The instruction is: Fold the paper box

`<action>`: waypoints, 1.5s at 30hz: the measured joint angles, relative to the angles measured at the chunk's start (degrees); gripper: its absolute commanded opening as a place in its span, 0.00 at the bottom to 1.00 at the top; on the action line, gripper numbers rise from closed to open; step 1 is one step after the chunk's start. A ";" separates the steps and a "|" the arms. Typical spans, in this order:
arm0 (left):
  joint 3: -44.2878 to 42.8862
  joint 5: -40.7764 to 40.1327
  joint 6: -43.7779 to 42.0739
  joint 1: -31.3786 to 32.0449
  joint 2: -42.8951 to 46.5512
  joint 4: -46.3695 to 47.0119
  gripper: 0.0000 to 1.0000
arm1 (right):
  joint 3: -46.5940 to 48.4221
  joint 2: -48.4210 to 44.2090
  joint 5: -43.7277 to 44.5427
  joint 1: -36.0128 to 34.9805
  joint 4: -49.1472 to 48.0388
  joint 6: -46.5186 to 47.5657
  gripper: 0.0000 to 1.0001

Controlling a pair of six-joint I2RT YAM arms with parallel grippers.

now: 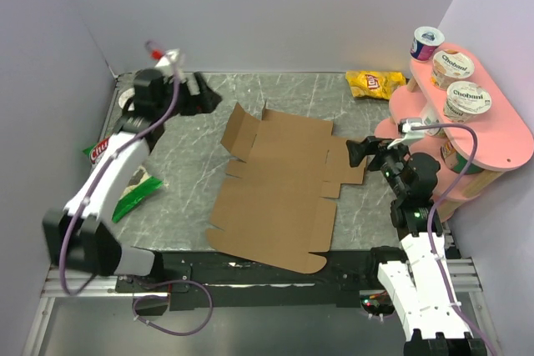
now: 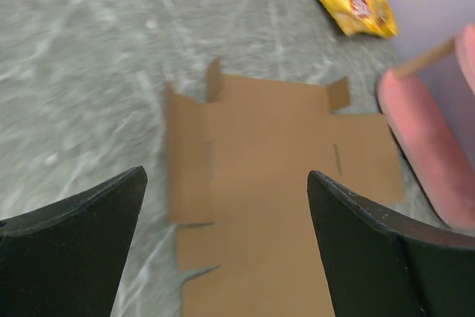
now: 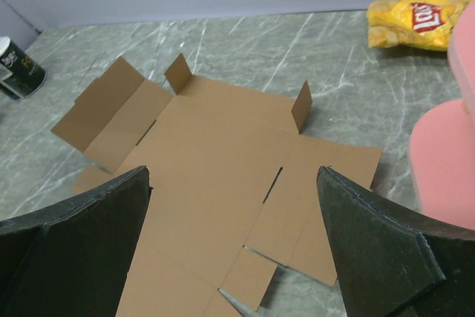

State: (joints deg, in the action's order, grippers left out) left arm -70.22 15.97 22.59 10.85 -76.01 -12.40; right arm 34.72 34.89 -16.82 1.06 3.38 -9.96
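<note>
The paper box's raised side flap toward the dark can has an outer edge (image 1: 229,125) (image 2: 171,159), and my left gripper needs to close on it.
The paper box (image 1: 279,185) is a flat brown die-cut cardboard sheet lying unfolded in the middle of the table, with small flaps turned up along its far edge. It also fills the lower part of the left wrist view as the paper box (image 2: 274,183) and the middle of the right wrist view as the paper box (image 3: 215,176). My left gripper (image 1: 209,93) hovers open at the far left, apart from the sheet's far-left corner; its jaws stand wide (image 2: 226,183). My right gripper (image 1: 360,152) hangs open at the sheet's right edge, jaws wide (image 3: 234,183), holding nothing.
A pink three-tier rack (image 1: 492,135) with yogurt cups (image 1: 453,66) stands at the right. A yellow chip bag (image 1: 375,83) lies at the far right of the table. A green-and-red snack bag (image 1: 125,185) lies at the left, and a dark can (image 3: 16,68) sits far left.
</note>
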 measured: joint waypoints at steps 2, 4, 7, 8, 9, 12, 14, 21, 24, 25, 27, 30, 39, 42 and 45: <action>-6.14 2.23 -0.79 1.73 -6.56 -1.31 0.96 | 0.02 0.31 -0.61 0.00 0.26 -0.15 1.00; -13.46 4.42 -1.14 2.75 -14.23 -3.65 0.96 | 0.04 0.68 -1.03 0.00 0.57 -0.31 1.00; -22.25 6.56 -1.79 3.17 -24.74 -6.45 0.96 | 0.04 1.14 -2.21 0.00 1.14 -0.52 1.00; -24.92 6.40 -2.12 3.34 -28.04 -8.57 0.96 | 0.09 1.16 -2.64 0.00 1.38 -0.55 1.00; -27.52 5.68 -2.75 3.67 -31.21 -10.73 0.96 | 0.11 1.14 -2.95 0.00 1.44 -0.57 1.00; -33.73 1.97 -5.11 5.51 -38.64 -14.97 0.96 | 0.37 1.14 -3.63 0.00 2.12 -0.48 1.00; -34.58 0.22 -6.08 6.84 -40.98 -16.46 0.96 | 0.66 1.14 -3.80 0.00 2.40 -0.44 1.00; -34.53 -3.98 -7.74 8.76 -43.87 -18.99 0.98 | 0.92 1.09 -4.22 0.00 2.89 -0.39 1.00; -34.53 -5.42 -8.24 8.44 -44.87 -19.19 0.97 | 0.92 1.14 -4.42 0.00 3.13 -0.39 1.00; -34.53 -5.70 -8.35 8.33 -45.18 -19.21 0.92 | 0.92 1.18 -4.52 0.00 3.15 -0.39 1.00; -34.53 -6.21 -8.39 8.02 -45.88 -19.17 0.87 | 0.92 1.36 -4.90 0.00 3.17 -0.39 1.00; -34.53 -6.34 -8.46 7.93 -46.82 -18.95 0.78 | 0.96 1.70 -5.25 0.00 3.26 -0.39 0.99; -34.60 -2.89 -9.66 7.98 -49.99 -18.45 0.01 | 2.08 2.38 -6.80 0.00 5.05 -0.44 0.98; -33.64 -2.29 -10.21 8.00 -49.33 -17.31 0.01 | 4.00 2.36 -7.69 0.00 6.25 -0.70 0.99; -25.73 -2.40 -11.19 7.98 -44.35 -11.96 0.01 | 5.88 2.34 -8.22 0.00 7.13 -1.92 0.99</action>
State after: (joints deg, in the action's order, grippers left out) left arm -95.94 13.56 11.40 18.83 -120.36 -24.36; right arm 40.60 37.23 -25.04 1.06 10.50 -11.88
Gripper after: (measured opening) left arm 0.026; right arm 0.988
